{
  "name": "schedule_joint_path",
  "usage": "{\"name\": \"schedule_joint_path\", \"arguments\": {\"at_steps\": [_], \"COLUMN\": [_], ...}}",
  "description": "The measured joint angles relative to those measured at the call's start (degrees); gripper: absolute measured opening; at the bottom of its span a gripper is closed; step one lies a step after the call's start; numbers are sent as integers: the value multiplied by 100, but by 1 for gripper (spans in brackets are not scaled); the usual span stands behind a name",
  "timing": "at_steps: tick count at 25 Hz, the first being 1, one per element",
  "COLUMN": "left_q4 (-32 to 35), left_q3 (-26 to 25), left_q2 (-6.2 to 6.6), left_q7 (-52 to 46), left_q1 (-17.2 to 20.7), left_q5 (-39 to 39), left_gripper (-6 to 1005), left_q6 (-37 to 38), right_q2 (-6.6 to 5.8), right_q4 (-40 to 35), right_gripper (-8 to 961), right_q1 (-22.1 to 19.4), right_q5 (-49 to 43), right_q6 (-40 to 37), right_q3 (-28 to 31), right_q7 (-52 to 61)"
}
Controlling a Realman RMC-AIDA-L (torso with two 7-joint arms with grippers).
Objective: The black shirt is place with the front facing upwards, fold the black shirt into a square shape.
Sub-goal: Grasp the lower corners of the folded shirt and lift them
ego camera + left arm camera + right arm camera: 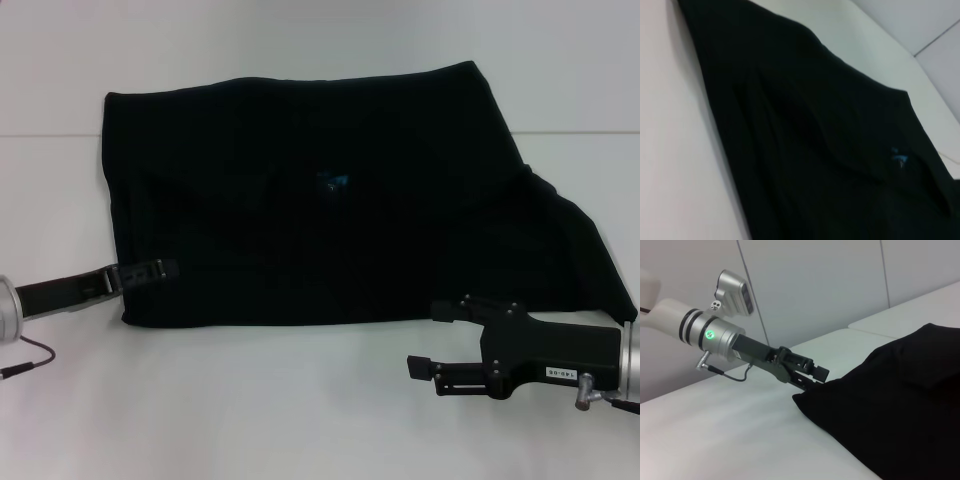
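Note:
My right gripper will close on the outer edge (599, 262) of the black shirt's sleeve that sticks out, behind the loose end of that sleeve.
The black shirt (330, 200) lies spread on the white table, its small blue neck label (331, 182) near the middle; its left side forms a straight edge and one sleeve (590, 260) sticks out at the right. The lettering is hidden. My left gripper (160, 269) is at the shirt's left edge near the front corner, just starting to close; the right wrist view shows it (812, 379) at that edge. My right gripper (425, 340) is open and empty, just in front of the shirt's front edge at the right. The left wrist view shows the shirt (805, 150) and label (899, 159).
The white table (250, 400) has bare surface in front of the shirt. A seam line (50, 136) crosses the table behind. A thin cable (30, 360) hangs by my left arm. Pale wall panels (815, 285) stand beyond the table.

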Motion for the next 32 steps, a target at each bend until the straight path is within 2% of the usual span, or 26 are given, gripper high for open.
{"name": "schedule_joint_path", "arguments": {"at_steps": [7, 13, 20, 24, 26, 28, 32], "left_q4": [4, 6, 26, 29, 29, 29, 28], "left_q3": [55, 78, 76, 68, 52, 37, 16], "left_q2": [-1, 10, 25, 27, 27, 27, 48], "left_q7": [-30, -32, -35, -35, -35, -35, -35], "left_q1": [17, -7, -23, -48, -55, -57, -57], "left_q5": [0, 108, 161, 222, 233, 235, 229], "left_gripper": [808, 754, 603, 517, 449, 380, 216], "left_q6": [385, 391, 357, 356, 357, 357, 391], "right_q2": [0, 0, -80, -247, -379, -545, -965], "right_q4": [7, 13, -34, -193, -372, -566, -828], "right_gripper": [940, 941, 940, 939, 938, 938, 937], "right_q1": [-16, -19, -50, -63, -47, -11, 138], "right_q5": [0, 0, 22, 35, 13, -59, -347], "right_q6": [1, -8, -22, 1, 106, 242, 332], "right_q3": [12, 44, 63, 171, 206, 208, 223], "right_q7": [3, 5, 353, 1053, 1789, 2602, 4144]}}
